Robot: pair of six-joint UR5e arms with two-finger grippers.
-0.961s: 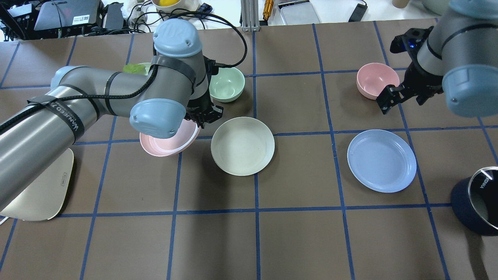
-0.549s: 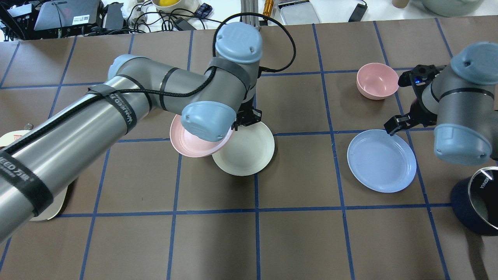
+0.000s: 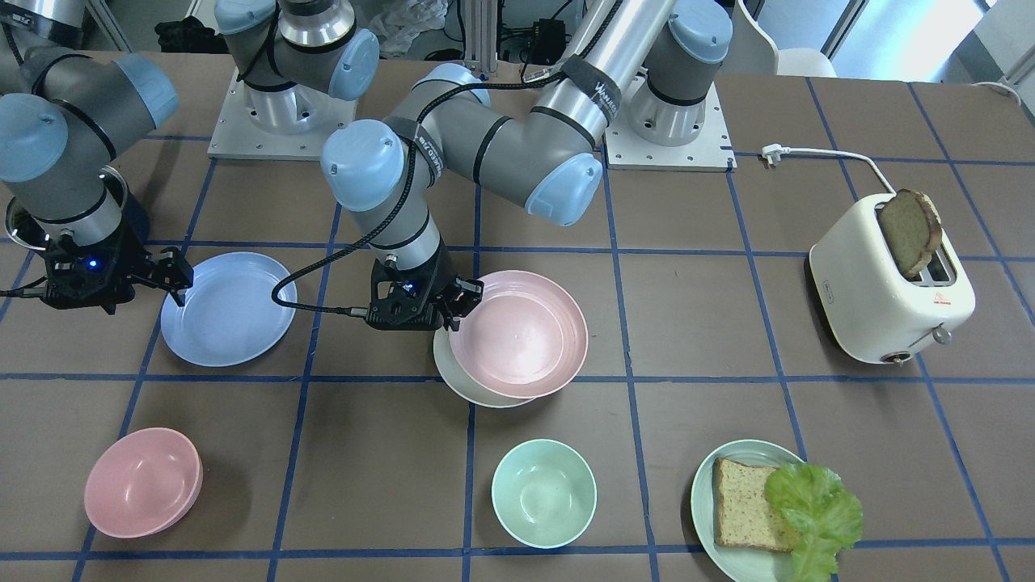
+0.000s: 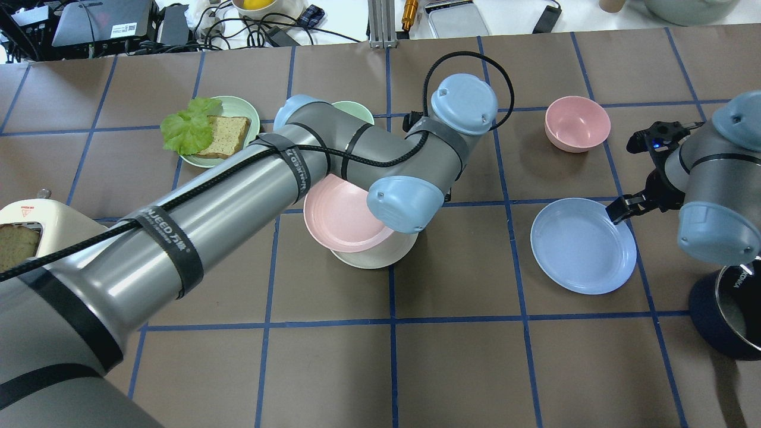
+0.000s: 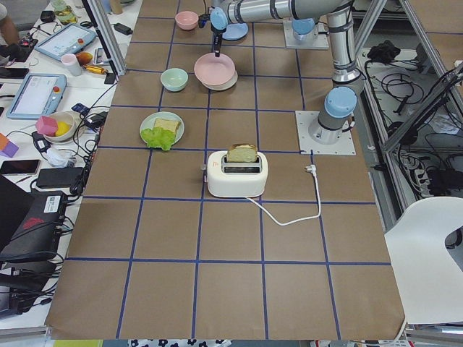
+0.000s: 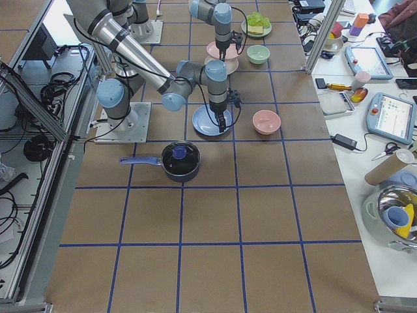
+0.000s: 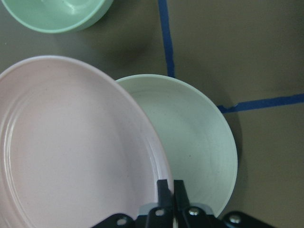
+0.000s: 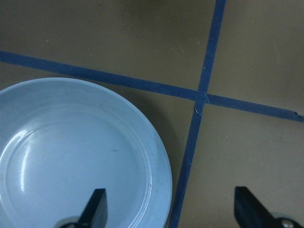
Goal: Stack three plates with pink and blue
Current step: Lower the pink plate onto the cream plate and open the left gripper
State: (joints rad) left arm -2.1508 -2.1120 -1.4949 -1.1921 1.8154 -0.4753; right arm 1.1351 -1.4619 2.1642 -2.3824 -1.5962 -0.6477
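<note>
My left gripper will let go of the pale pink plate centred on top of the cream-white plate (image 3: 500,347) (image 7: 148,159).
My left gripper (image 3: 454,311) is shut on the rim of the pale pink plate (image 3: 521,335) and holds it tilted over the cream-white plate (image 3: 467,381), overlapping most of it. The left wrist view shows the shut fingers (image 7: 165,190) on the pink plate (image 7: 71,152), with the cream-white plate (image 7: 199,142) below. My right gripper (image 4: 621,209) is open at the far right rim of the blue plate (image 4: 582,245). In the right wrist view its fingers (image 8: 97,204) straddle the blue plate's rim (image 8: 161,161).
A pink bowl (image 4: 576,122) stands beyond the blue plate. A mint bowl (image 3: 543,493) and a green plate with bread and lettuce (image 3: 707,493) lie on the far side. A toaster (image 3: 889,283) stands at my left and a dark pot (image 4: 728,315) at my right.
My left arm has swung right with the pink plate, from beside the cream-white plate to over it. My right gripper has come from the pink bowl down to the blue plate's rim.
</note>
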